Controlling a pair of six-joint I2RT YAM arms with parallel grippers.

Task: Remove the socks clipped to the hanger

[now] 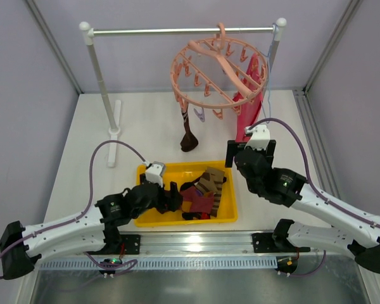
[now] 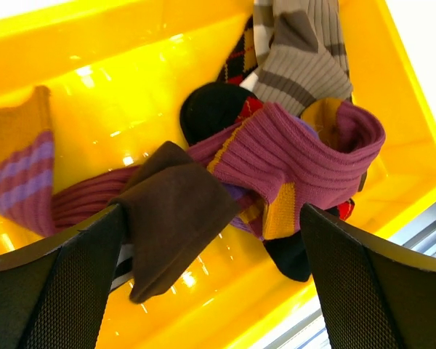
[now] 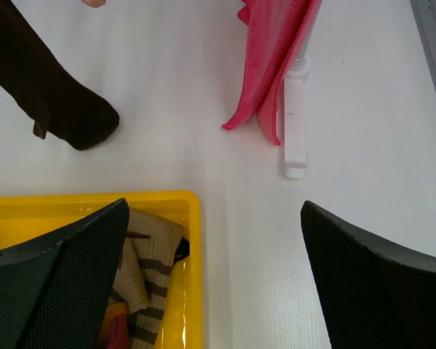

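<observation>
The dark brown sock is still clipped under the salmon-pink ring hanger, so next my left gripper grabs its dangling lower end [image 1: 189,142].
The salmon-pink ring hanger [image 1: 218,66] hangs by its hook from the rail. One dark brown sock [image 1: 189,134] [image 3: 52,102] is still clipped under it and dangles to the table. Several socks lie in the yellow bin [image 1: 151,218]: a maroon-purple and yellow one [image 2: 294,156], a brown-cream striped one [image 2: 299,62] [image 3: 149,273], a dark argyle one [image 2: 238,59] and a brown one [image 2: 176,211]. My left gripper [image 1: 174,196] [image 2: 211,218] is open above the socks in the bin, and the brown sock is loose below it. My right gripper [image 1: 249,155] [image 3: 214,207] is open and empty above the table, past the bin's far right corner.
A plain pink-red cloth [image 1: 250,95] [image 3: 276,65] hangs at the rack's right post, beside the white foot [image 3: 294,142]. The rack's left post [image 1: 101,79] and its foot [image 1: 114,120] stand at the far left. Grey walls close in the table.
</observation>
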